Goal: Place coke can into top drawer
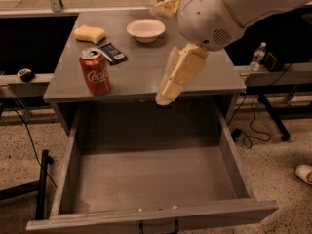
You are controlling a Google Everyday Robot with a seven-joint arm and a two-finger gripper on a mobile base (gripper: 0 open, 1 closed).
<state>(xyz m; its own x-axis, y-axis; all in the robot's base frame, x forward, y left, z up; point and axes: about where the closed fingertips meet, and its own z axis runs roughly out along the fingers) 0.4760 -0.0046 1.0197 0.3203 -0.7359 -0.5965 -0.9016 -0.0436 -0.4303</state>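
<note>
The robot's gripper should next move to the middle of the red coke can (96,72), next to the dark snack packet, and close there.
The red coke can (95,72) stands upright on the grey cabinet top (136,69), near its front left edge. The top drawer (151,177) is pulled fully open below it, its grey inside bare; a dark handle (158,226) shows at the bottom of its front panel. My gripper (168,94) hangs from the white arm over the front middle of the cabinet top, to the right of the can and apart from it, holding nothing.
A dark flat snack packet (113,53) lies just behind the can. A yellow sponge (89,33) and a white bowl (146,29) sit further back. A water bottle (257,56) stands on a ledge to the right. Cables lie on the floor at right.
</note>
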